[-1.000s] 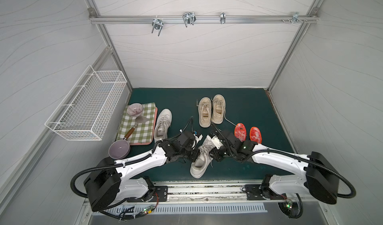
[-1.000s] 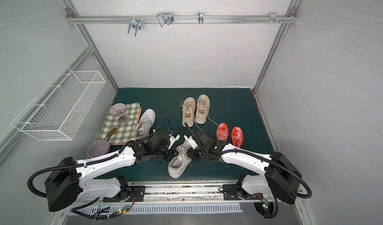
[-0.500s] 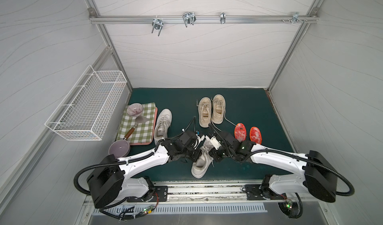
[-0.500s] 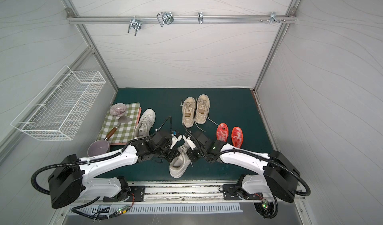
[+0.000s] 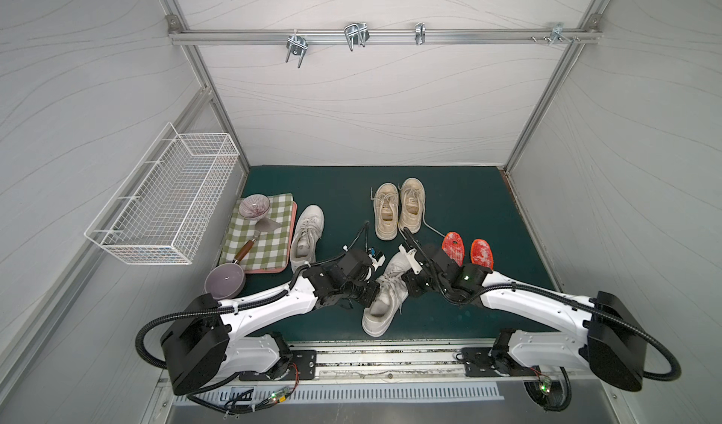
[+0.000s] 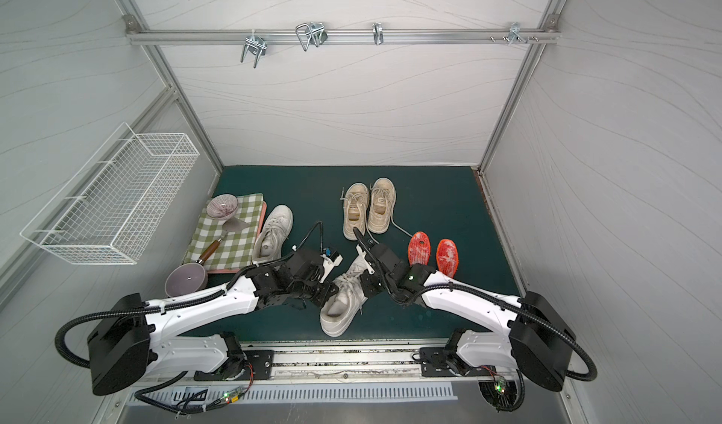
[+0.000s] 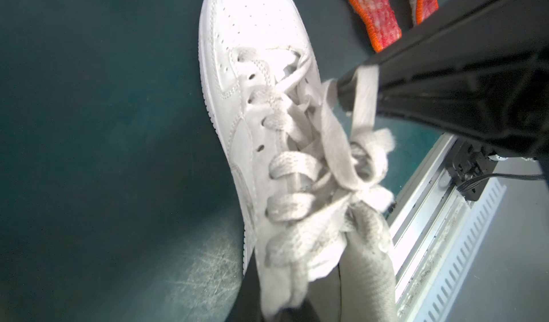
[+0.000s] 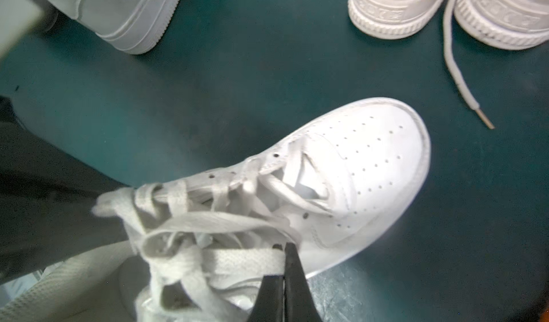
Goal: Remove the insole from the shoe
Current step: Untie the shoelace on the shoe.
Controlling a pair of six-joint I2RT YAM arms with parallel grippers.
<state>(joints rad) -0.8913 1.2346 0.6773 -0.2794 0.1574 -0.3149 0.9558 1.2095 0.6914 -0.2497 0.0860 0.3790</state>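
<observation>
My right gripper has the flat white lace. Next, I will pull it taut and let go of it above the green mat (image 5: pixel 419 274), between the white sneaker and the red-orange insoles.
The white sneaker, the shoe (image 5: pixel 377 320) (image 6: pixel 336 318), lies on the green mat near the front edge, toe pointing away. Its insole is hidden inside it. My left gripper (image 5: pixel 371 291) (image 7: pixel 285 305) is at the shoe's left side, shut on a lace end beside the grey tongue (image 7: pixel 368 261). My right gripper (image 5: pixel 408 281) (image 8: pixel 285 249) presses in from the right, shut on a flat white lace (image 8: pixel 237 261). The left wrist view shows that lace pinched in the right gripper's black fingertips (image 7: pixel 350 95). The laces (image 7: pixel 300 169) are loose and tangled over the shoe's eyelets and tongue.
Two red-orange insoles (image 5: pixel 453 248) (image 5: pixel 481 253) lie on the mat right of the shoe. A beige pair of sneakers (image 5: pixel 398 207) stands behind, a loose lace (image 8: pixel 451 59) trailing from it. Another white sneaker (image 5: pixel 306 232), a checked cloth (image 5: pixel 261 234), a purple bowl (image 5: pixel 224 281) and a wire basket (image 5: pixel 168 199) are at the left.
My right gripper has closed on the lace. My left arm has shifted slightly toward the shoe, its gripper staying shut. The shoe has barely moved.
</observation>
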